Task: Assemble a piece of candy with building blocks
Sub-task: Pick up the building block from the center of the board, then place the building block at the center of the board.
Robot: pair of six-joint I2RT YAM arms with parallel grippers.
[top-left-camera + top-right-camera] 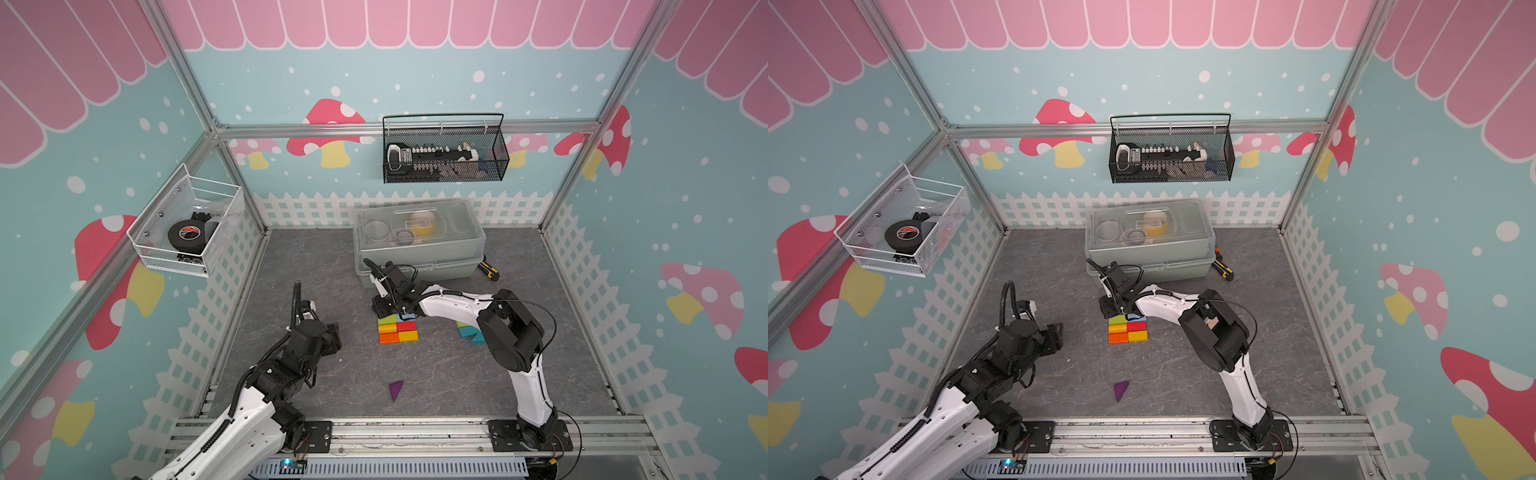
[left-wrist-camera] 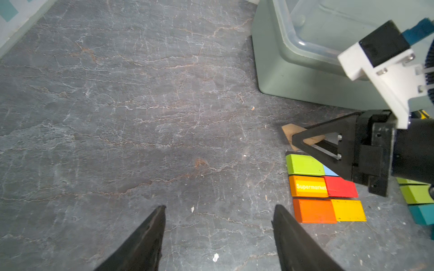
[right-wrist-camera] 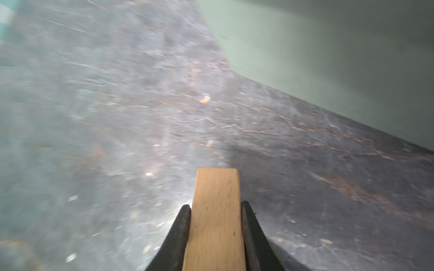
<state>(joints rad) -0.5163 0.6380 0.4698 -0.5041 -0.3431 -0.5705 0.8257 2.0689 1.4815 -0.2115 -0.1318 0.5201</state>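
I need to release the tan block from my right gripper on the bare table (image 1: 362,360) between the packed blocks and my left gripper.
Six flat building blocks (image 1: 398,328) lie packed in a rectangle mid-table: green (image 2: 304,165), light blue, orange printed "Supermarket", red (image 2: 340,186), orange and yellow. My right gripper (image 3: 216,206) is shut on a plain tan block (image 3: 215,211), held low just behind the green one; the tan tip (image 2: 288,132) pokes out past the fingers. Left of the rectangle my left gripper (image 2: 218,207) stands open over bare table with nothing between its fingers. A purple triangular block (image 1: 396,390) lies alone near the front. Green and teal blocks (image 1: 468,331) sit half hidden behind the right arm.
A grey-green plastic box with a clear lid (image 1: 419,249) stands just behind the right gripper. A black and yellow tool (image 1: 489,271) lies at its right corner. A white wire basket (image 1: 183,226) and a black one (image 1: 444,149) hang on the walls.
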